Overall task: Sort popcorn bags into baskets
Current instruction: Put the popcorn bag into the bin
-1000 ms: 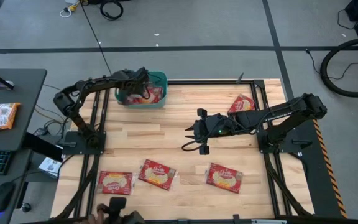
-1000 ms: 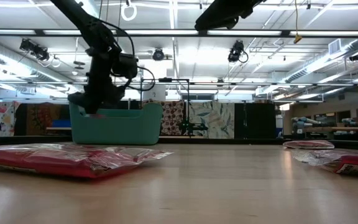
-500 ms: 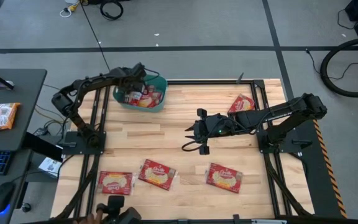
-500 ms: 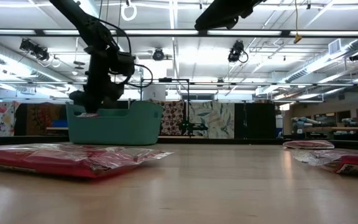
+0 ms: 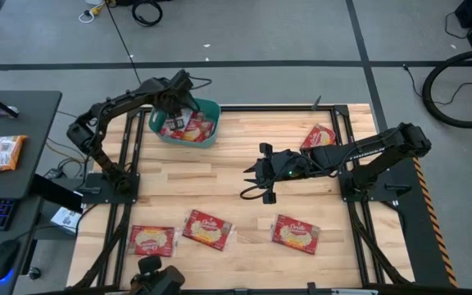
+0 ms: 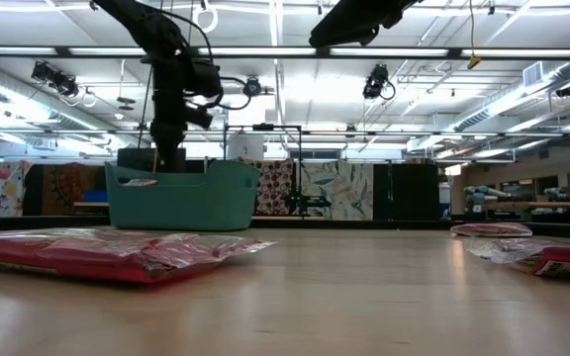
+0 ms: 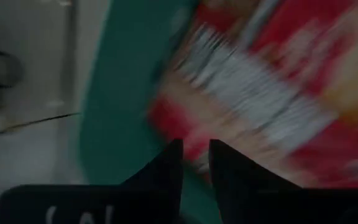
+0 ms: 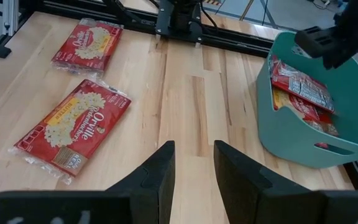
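A popcorn bag slants over others in the teal basket; my left gripper will shift it by its edge [image 7: 190, 144] before more go in.
The teal basket [image 5: 210, 131] stands at the table's far left and holds several red popcorn bags [image 5: 188, 124]. My left gripper [image 5: 173, 106] hovers just above the basket's far-left part. Its fingers are a narrow gap apart [image 7: 196, 158] and hold nothing. In the low view it hangs over the tub [image 6: 183, 196]. Three bags lie flat along the near edge [image 5: 152, 239] [image 5: 208, 229] [image 5: 295, 233]. One more lies at the far right [image 5: 318, 137]. My right gripper [image 5: 251, 182] waits open above the table's middle, pointing left.
Black frame rails border the table's left, right and far sides [image 5: 269, 107]. Bare wood stretches between the basket and the near row of bags. The right wrist view shows two bags [image 8: 76, 134] [image 8: 89, 43] and the basket [image 8: 316, 134] ahead.
My left gripper has risen out of the basket and drawn toward the table's far edge, carrying nothing. The basket has shifted slightly toward the near-left. My right arm has kept still.
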